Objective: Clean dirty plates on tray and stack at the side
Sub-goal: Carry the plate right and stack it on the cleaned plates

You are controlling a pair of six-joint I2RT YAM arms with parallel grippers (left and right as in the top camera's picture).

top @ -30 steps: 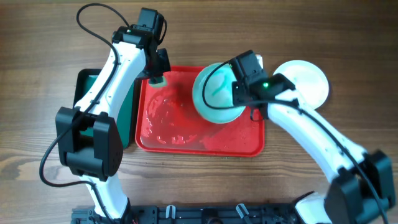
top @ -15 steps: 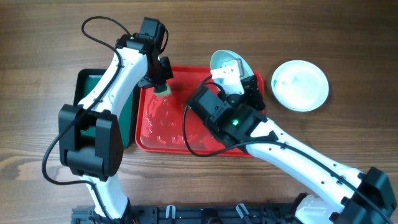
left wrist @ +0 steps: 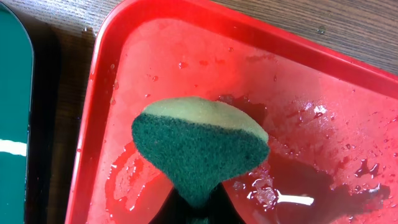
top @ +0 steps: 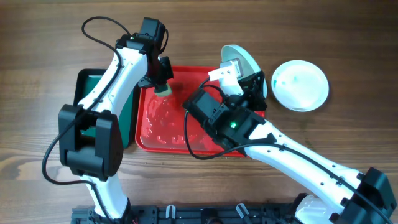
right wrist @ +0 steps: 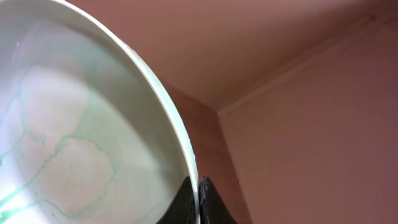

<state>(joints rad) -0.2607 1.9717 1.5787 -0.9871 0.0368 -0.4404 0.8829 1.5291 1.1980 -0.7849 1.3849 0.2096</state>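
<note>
I should use my right gripper to set the plate down and release it on top of the second plate (top: 298, 84) that lies flat beside the red tray.
The red tray (top: 163, 138) lies mid-table, wet and with no plate lying on it. My left gripper (top: 160, 79) is shut on a green and yellow sponge (left wrist: 199, 140), held just above the tray's (left wrist: 186, 37) far-left corner. My right gripper (top: 244, 70) is shut on the rim of a plate (top: 247, 62), held tilted on edge over the tray's far-right corner. In the right wrist view the plate's (right wrist: 68, 137) face shows pale green smears, and the fingers (right wrist: 198, 202) pinch its rim. A second plate (top: 301, 84) lies flat on the table right of the tray.
A smaller black-rimmed green tray (top: 87, 87) sits left of the red tray, partly under my left arm. Water pools lie on the red tray's floor (left wrist: 323, 174). My right arm crosses over the red tray's front right part.
My right gripper has swung the plate from flat over the tray's right side up onto its edge at the far-right corner. The left gripper with the sponge shifted slightly.
</note>
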